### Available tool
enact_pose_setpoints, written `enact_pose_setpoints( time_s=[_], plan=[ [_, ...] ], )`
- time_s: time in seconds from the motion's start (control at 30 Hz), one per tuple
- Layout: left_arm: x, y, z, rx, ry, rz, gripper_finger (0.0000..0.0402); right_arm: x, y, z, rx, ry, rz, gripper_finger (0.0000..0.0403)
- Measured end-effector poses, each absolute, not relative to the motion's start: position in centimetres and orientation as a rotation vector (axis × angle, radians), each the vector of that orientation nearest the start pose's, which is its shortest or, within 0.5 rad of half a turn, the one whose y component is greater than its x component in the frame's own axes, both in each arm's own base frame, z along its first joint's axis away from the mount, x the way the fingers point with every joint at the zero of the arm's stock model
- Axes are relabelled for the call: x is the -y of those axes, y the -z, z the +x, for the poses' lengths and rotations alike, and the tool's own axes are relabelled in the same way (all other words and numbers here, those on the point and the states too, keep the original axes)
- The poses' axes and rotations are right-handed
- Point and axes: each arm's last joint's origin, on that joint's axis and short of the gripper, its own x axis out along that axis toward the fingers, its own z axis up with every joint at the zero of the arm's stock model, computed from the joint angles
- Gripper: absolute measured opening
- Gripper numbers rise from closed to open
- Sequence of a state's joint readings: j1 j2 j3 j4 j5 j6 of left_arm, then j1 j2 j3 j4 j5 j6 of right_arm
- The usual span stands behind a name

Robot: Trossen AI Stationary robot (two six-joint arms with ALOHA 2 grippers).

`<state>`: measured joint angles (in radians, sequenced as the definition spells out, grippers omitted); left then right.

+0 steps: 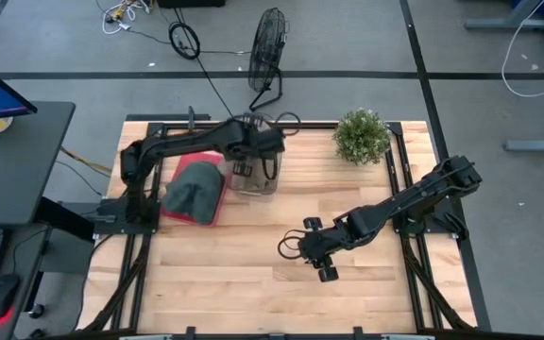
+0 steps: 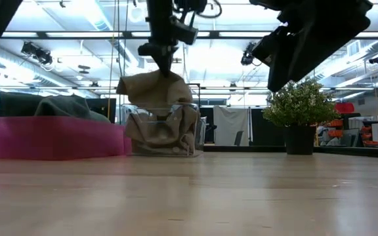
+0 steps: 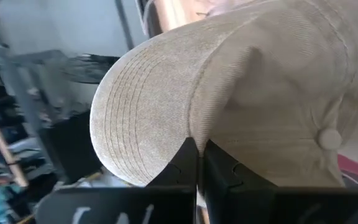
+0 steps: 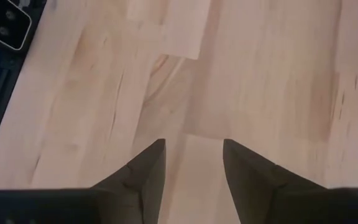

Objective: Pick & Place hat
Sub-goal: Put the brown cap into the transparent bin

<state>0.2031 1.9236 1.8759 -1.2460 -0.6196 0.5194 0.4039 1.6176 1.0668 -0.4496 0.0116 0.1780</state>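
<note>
Next, the left gripper releases the tan cap inside the clear container (image 1: 257, 178) next to the pink tray.
A tan corduroy cap (image 3: 142, 106) with a stitched brim and a top button (image 3: 329, 138) hangs from my left gripper (image 2: 163, 65) over a clear container (image 2: 163, 141) at the table's far middle (image 1: 253, 178). The cap's lower cloth (image 2: 169, 128) sags into the container. A grey hat (image 1: 194, 189) lies on a pink tray (image 1: 217, 206), left of the container. My right gripper (image 1: 291, 246) waits open above bare wood at the table's middle right (image 4: 193, 149). My left gripper (image 3: 197, 158) pinches the tan cap where the brim meets the crown (image 3: 194, 130), a raised fold of cloth between the two shut fingertips. It comes from above, pointing down. The cap (image 2: 153, 85) hangs below the fingers, its lower part inside the clear container.
A potted plant (image 1: 361, 135) stands at the far right corner of the table. A floor fan (image 1: 267, 47) stands beyond the far edge. Open wood lies across the near half of the table (image 1: 253, 283). A desk with a monitor is to the left (image 1: 8, 142).
</note>
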Motion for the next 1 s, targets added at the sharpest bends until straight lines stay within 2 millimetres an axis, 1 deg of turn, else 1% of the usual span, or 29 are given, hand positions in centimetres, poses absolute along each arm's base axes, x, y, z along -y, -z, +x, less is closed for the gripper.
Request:
enact_pose_setpoints(
  time_s=[0.1,0.23,0.4,0.5,0.63,0.73,0.87,1.0],
  plan=[
    [-9.8,-30.1,37.6,-1.501,-0.302,0.684,0.0005,-12.7,-20.9,29.9,-1.011,-0.271,-0.048,0.0164],
    [-9.5,-28.6,38.7,-1.527,-0.21,0.739,0.0007,-12.8,-20.9,29.9,-1.008,-0.272,-0.047,0.0164],
    [-9.7,-25.9,40.8,-1.466,-0.105,0.648,0.0009,-12.8,-20.9,29.9,-1.003,-0.272,-0.046,0.0164],
    [-9.9,-24.5,41.5,-1.466,-0.139,0.593,0.0008,-12.8,-20.9,29.9,-1.005,-0.271,-0.043,0.0164],
    [-10.9,-22.9,41.8,-1.478,-0.248,0.436,0.0017,-12.8,-20.9,29.9,-1.004,-0.271,-0.042,0.0164],
    [-11.7,-21.9,42.0,-1.486,-0.252,0.366,0.0022,-12.8,-20.9,29.9,-1.002,-0.275,-0.05,0.0164],
    [-12.3,-20.7,42.2,-1.52,-0.243,0.378,0.0025,-12.8,-20.9,29.9,-1.0,-0.277,-0.053,0.0164],
    [-12.1,-21.1,42.1,-1.524,-0.301,0.409,0.0045,-12.8,-20.9,29.9,-1.001,-0.278,-0.054,0.0164]
  ],
)
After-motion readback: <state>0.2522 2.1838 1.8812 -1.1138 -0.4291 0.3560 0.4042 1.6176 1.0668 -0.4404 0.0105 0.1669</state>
